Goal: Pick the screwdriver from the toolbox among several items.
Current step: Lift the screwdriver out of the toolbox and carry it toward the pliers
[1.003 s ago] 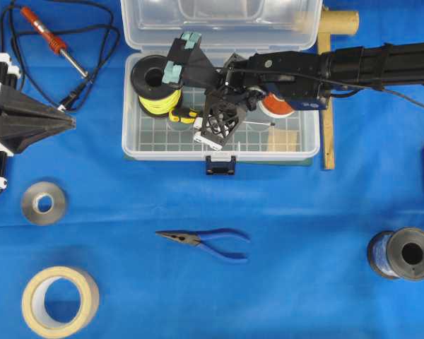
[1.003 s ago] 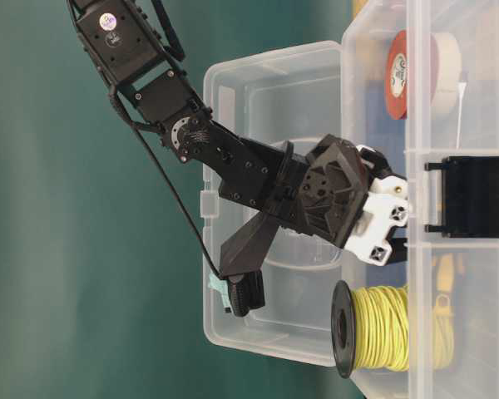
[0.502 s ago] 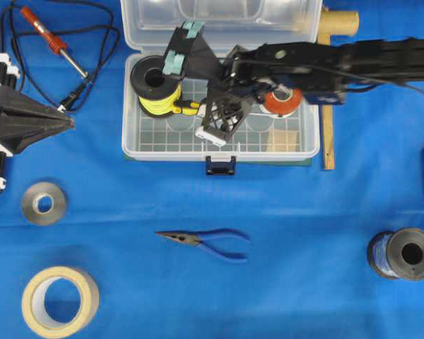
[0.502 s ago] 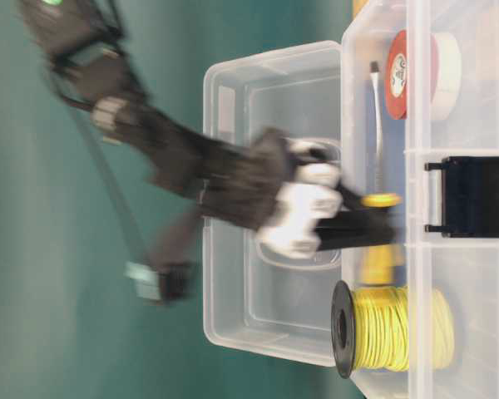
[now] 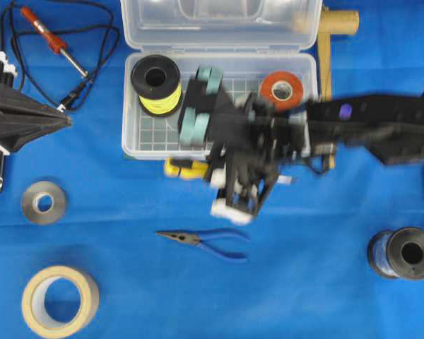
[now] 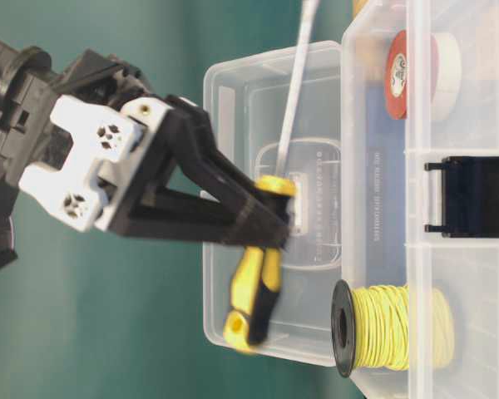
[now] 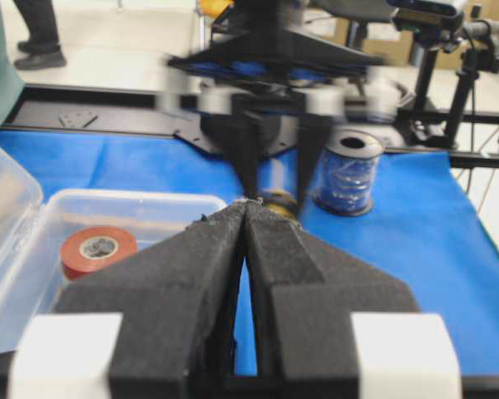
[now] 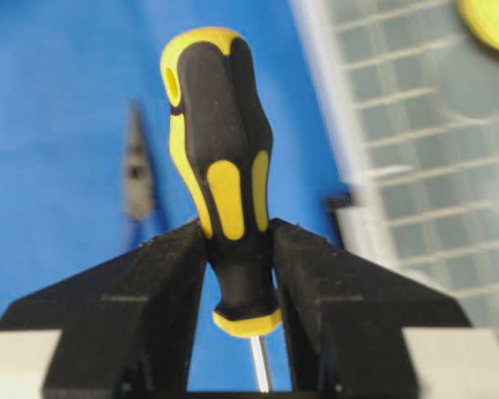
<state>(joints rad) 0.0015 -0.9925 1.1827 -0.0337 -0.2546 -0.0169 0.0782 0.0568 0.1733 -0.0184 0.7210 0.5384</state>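
Next, my right gripper releases the screwdriver on the blue table [image 5: 185, 213] [image 8: 206, 181] between the pliers and the toolbox, nearer to the pliers.
My right gripper [image 5: 201, 169] is shut on the screwdriver [image 5: 184, 168], gripping the black neck of its yellow-and-black handle [image 8: 220, 166]. It holds the screwdriver in the air just in front of the toolbox's [image 5: 138, 145] front wall, shaft [image 6: 295, 83] pointing back along the gripper. The clear toolbox stands open with the yellow wire spool [image 5: 156, 85] and the orange-red tape roll [image 5: 281, 90] inside. The arm hides the wooden block. My left gripper [image 5: 67, 121] is shut and empty at the far left, its fingers [image 7: 216, 249] pressed together.
Blue-handled pliers [image 5: 208, 242] lie in front of the toolbox, below my right gripper. A red soldering iron [image 5: 49, 39] with its cord is at the back left. A grey roll [image 5: 44, 203], a beige tape roll [image 5: 60, 300] and a blue-wire spool [image 5: 403, 253] lie nearer the front.
My right gripper has lifted the screwdriver out of the toolbox and carried it over the front wall toward the front of the table. The left arm has not moved.
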